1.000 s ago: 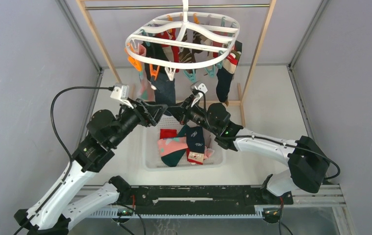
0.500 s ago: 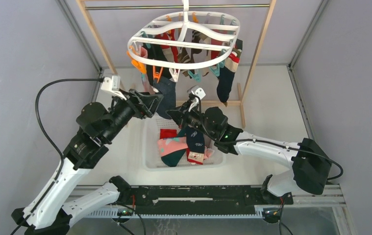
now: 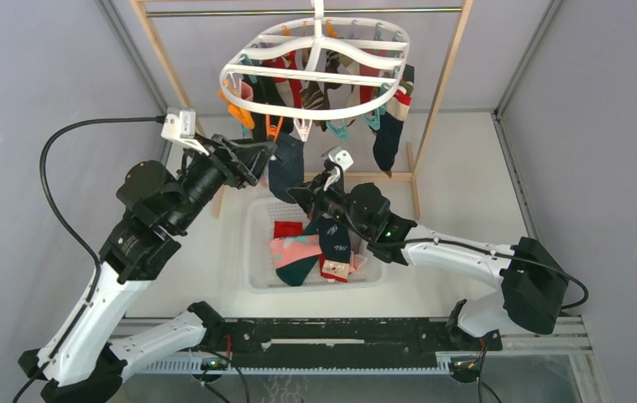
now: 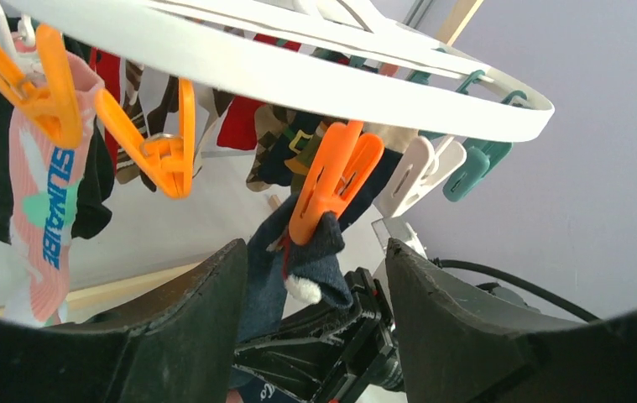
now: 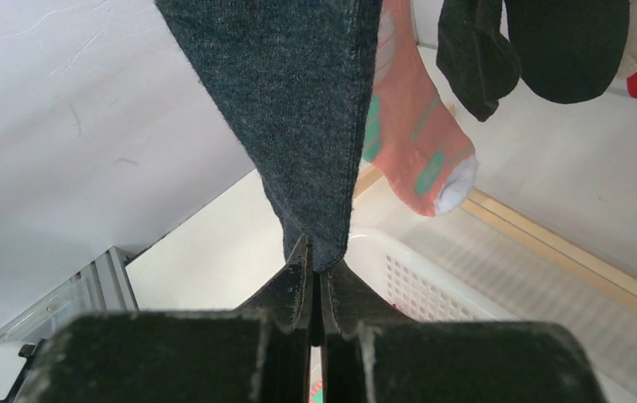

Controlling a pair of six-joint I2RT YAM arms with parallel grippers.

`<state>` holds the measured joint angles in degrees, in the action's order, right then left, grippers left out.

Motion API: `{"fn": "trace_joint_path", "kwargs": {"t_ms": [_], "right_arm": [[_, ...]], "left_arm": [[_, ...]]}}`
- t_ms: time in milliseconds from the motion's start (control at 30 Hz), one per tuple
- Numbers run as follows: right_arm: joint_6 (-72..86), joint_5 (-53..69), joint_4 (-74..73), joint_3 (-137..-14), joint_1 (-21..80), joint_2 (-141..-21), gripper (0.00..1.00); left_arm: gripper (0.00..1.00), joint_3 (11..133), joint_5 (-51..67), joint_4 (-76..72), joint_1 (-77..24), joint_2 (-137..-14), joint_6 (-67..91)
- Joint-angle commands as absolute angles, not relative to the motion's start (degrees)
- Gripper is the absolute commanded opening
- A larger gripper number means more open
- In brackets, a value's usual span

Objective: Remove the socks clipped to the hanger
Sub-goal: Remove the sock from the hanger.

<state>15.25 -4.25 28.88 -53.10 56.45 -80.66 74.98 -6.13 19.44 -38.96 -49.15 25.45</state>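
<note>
My right gripper needs to let go of the navy sock on the pink and green sock inside the white mesh basket (image 3: pixel 304 243).
The white oval hanger (image 3: pixel 315 63) hangs from the rail with several socks clipped under it. A navy sock (image 3: pixel 286 165) dangles from an orange clip (image 4: pixel 331 180). My left gripper (image 3: pixel 264 159) is open, its fingers (image 4: pixel 201 315) standing on either side of the sock's clipped top (image 4: pixel 319 256), just below the clip, without closing on it. My right gripper (image 3: pixel 294 194) is shut on the lower tip of the same navy sock (image 5: pixel 298 109), pinching it between the jaws (image 5: pixel 319 256). A salmon pink sock (image 4: pixel 42 201) hangs from another orange clip at the left.
A white mesh basket (image 3: pixel 256 281) below the hanger holds several loose socks (image 3: pixel 315 248). The wooden rack frame (image 3: pixel 441 92) stands around the hanger. Grey walls close in both sides. More socks (image 5: pixel 541 50) hang near the right gripper.
My left arm has risen and drawn back to the left, bringing its open jaws up beside the orange clip. The hanger has shifted slightly. The right gripper keeps its hold on the navy sock.
</note>
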Motion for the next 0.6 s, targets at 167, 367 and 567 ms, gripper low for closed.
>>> {"fn": "trace_joint_path", "kwargs": {"t_ms": [167,367,567], "right_arm": [[14.0,-4.8,29.7,-53.3,56.7,-78.8,0.03],[14.1,-4.6,30.0,-53.3,56.6,-79.3,0.02],[14.3,-5.1,30.0,-53.3,56.3,-80.2,0.02]], "left_arm": [[0.65,81.2,-9.4,17.6,-39.9,-52.7,20.0],[0.65,82.2,-11.4,17.2,-40.5,-54.2,16.7],[0.65,83.4,-13.3,17.2,-41.9,-55.6,14.3]]}}
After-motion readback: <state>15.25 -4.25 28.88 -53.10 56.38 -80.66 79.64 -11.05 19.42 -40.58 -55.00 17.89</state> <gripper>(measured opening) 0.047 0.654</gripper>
